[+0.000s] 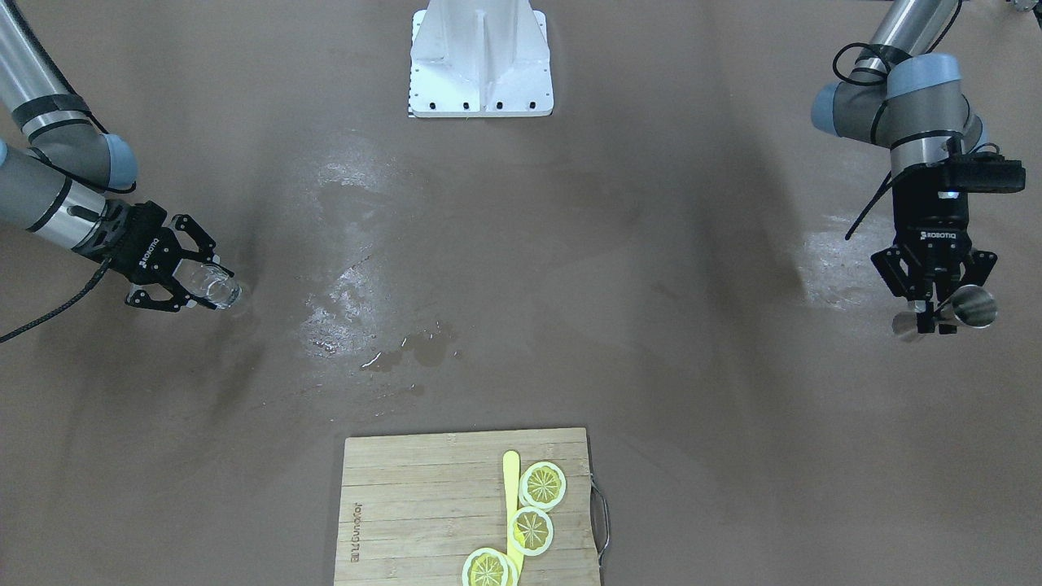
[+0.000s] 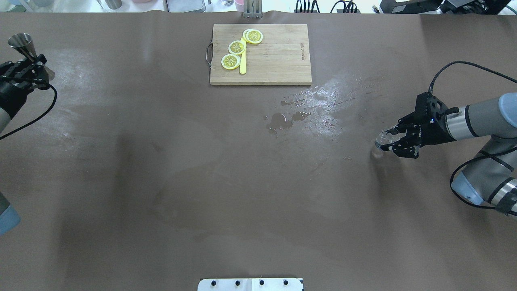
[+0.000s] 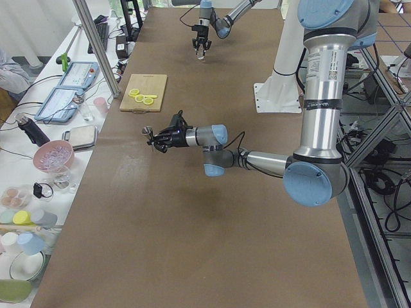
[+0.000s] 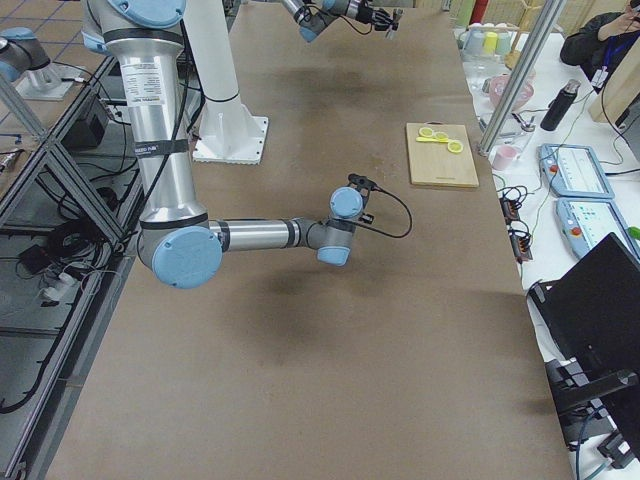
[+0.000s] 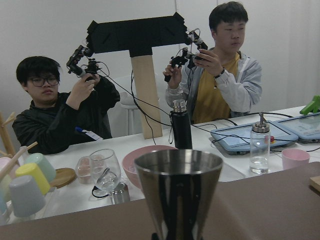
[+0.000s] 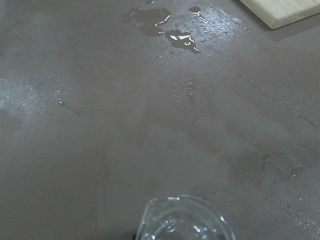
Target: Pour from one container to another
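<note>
My left gripper is going to set the steel jigger down on the shiny patch of bare table [image 1: 863,264]. The jigger is now still in the air above the table.
A steel jigger [image 2: 19,42] is held at the far left edge of the table, my left gripper [image 2: 34,66] shut on its narrow waist. In the front-facing view the same jigger [image 1: 972,308] shows at my left gripper [image 1: 936,319]. The left wrist view shows its cup [image 5: 178,192] upright and close up. A small clear glass [image 2: 383,140] is low over the table on the right, with my right gripper [image 2: 391,140] shut on it. The front-facing view shows this glass [image 1: 213,285] in my right gripper [image 1: 203,286]. Its rim [image 6: 182,222] fills the bottom of the right wrist view.
A wooden cutting board [image 2: 278,60] with lemon slices [image 2: 236,47] and a yellow knife lies at the far middle. A puddle [image 2: 282,120] and wet streaks lie between the board and the glass. Two operators, cups and bottles stand past the table's far edge.
</note>
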You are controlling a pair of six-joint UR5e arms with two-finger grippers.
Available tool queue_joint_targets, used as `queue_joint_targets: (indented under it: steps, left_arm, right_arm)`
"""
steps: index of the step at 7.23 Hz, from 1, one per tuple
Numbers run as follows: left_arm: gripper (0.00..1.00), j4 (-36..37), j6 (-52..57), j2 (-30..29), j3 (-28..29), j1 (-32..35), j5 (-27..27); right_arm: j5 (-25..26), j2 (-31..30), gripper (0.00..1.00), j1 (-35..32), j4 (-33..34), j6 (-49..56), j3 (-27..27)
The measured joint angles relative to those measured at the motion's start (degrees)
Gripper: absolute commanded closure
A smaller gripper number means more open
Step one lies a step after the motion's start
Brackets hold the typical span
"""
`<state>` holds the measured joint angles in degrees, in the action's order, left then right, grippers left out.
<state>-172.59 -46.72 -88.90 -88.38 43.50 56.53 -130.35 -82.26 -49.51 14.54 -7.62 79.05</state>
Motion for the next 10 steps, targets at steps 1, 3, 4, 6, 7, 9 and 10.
queue_joint_targets:
  steps: [1,3,4,6,7,9,10]
  left_arm:
    - [1.0,-0.1,-4.6,2.3,-0.4,-2.7,-4.9]
    - [1.0,0.4,-15.8,8.3,-0.7,-10.9,-15.6]
    - [1.0,1.7,-18.3,10.6,-0.8,-13.6,-17.7]
    - [1.0,7.8,-23.6,12.8,-1.1,-17.4,-22.4]
    - [1.0,12.8,-30.6,13.5,-1.0,-20.6,-27.0]
    - [1.0,23.5,-44.4,15.1,-0.8,-26.7,-33.5]
    - [1.0,26.1,-46.9,15.4,-0.6,-28.0,-34.5]
  right_arm:
    - [0.3,0.0,1.0,0.2,0.0,0.3,-0.5]
    - [0.7,0.1,1.0,0.6,0.0,0.6,-1.1]
    - [0.7,0.1,1.0,0.8,0.1,0.7,-1.1]
    - [0.8,0.1,0.64,1.1,0.1,1.1,-1.3]
    - [0.8,0.1,0.45,1.2,0.3,1.2,-1.4]
    - [0.7,0.4,0.25,1.2,1.2,1.3,-1.3]
    - [0.5,0.7,0.12,1.1,2.0,1.6,-1.3]
